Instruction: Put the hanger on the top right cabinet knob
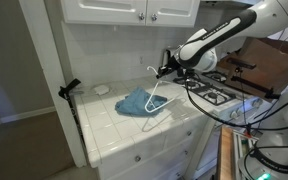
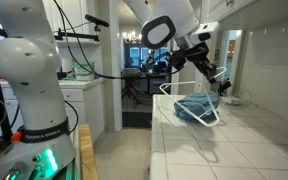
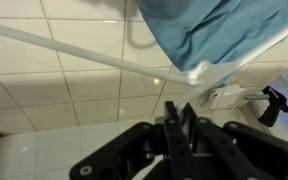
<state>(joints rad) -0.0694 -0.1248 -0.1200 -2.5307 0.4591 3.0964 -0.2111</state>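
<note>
The white hanger will hang just below the cabinet knob nearer the stove (image 1: pixel 147 51) after my gripper lets it go.
The white hanger (image 1: pixel 159 88) is tilted up over the tiled counter, with the blue cloth (image 1: pixel 134 101) under and against it. It also shows in an exterior view (image 2: pixel 167 92) and as a white bar in the wrist view (image 3: pixel 84 48). My gripper (image 1: pixel 167 70) is at the hanger's raised end, its fingers (image 3: pixel 180 112) pressed together, apparently on the hanger's corner. It also shows in an exterior view (image 2: pixel 219 86). The top right cabinet knob (image 1: pixel 152 15) is well above the gripper, next to the left-door knob (image 1: pixel 142 15).
A stove (image 1: pixel 219 88) stands right of the counter (image 1: pixel 114 128). A black clamp stand (image 1: pixel 70 92) sits at the counter's left edge, with a small white box (image 1: pixel 102 89) near it. The clamp stand and the white box (image 3: pixel 229 97) lie beyond the cloth.
</note>
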